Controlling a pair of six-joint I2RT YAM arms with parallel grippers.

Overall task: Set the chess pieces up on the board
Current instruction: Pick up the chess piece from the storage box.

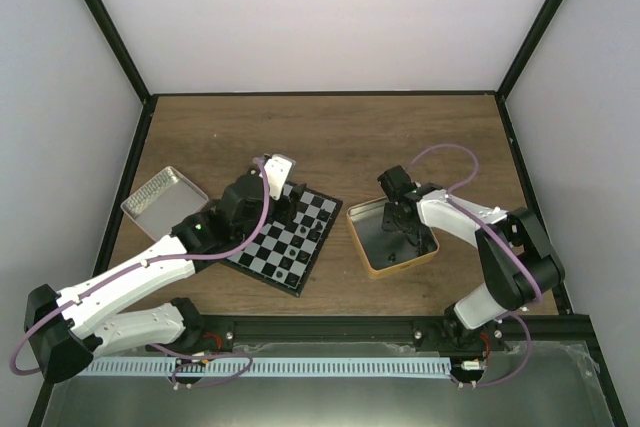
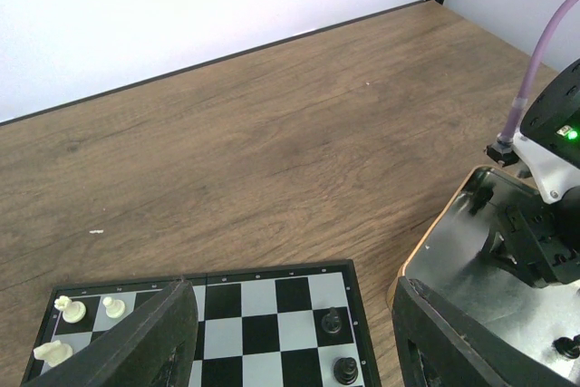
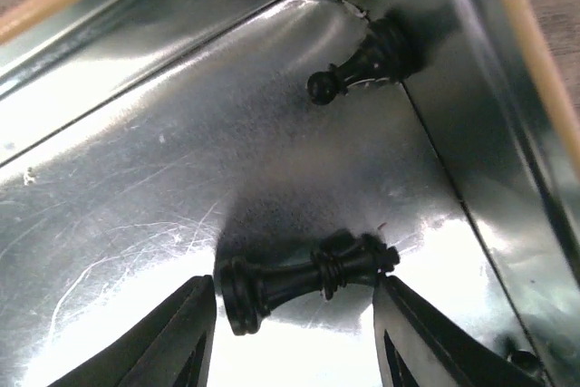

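Observation:
The black piece runs finger to finger; my right gripper will turn, pinch across the piece's body (image 3: 272, 288) near its base, then lift.
The board (image 1: 283, 244) lies at centre-left with several chess pieces on it. My left gripper (image 1: 272, 199) hovers over its far edge, open and empty. In the left wrist view (image 2: 290, 351) two black pieces (image 2: 333, 320) stand near the board's (image 2: 263, 301) right edge and cream-white pieces (image 2: 67, 311) at its left. My right gripper (image 1: 402, 219) is down inside the gold-rimmed tin (image 1: 368, 262). In the right wrist view it is open (image 3: 294, 342), its fingers (image 3: 172, 342) on either side of a black piece (image 3: 304, 278) lying on the tin floor. A black pawn (image 3: 358, 65) lies in the tin's corner.
A silver tin (image 1: 163, 197) sits left of the board. The gold-rimmed tin (image 2: 426, 242) stands close to the board's right edge, with the right arm (image 2: 544, 251) in it. Black frame posts and white walls bound the wooden table (image 1: 340, 137).

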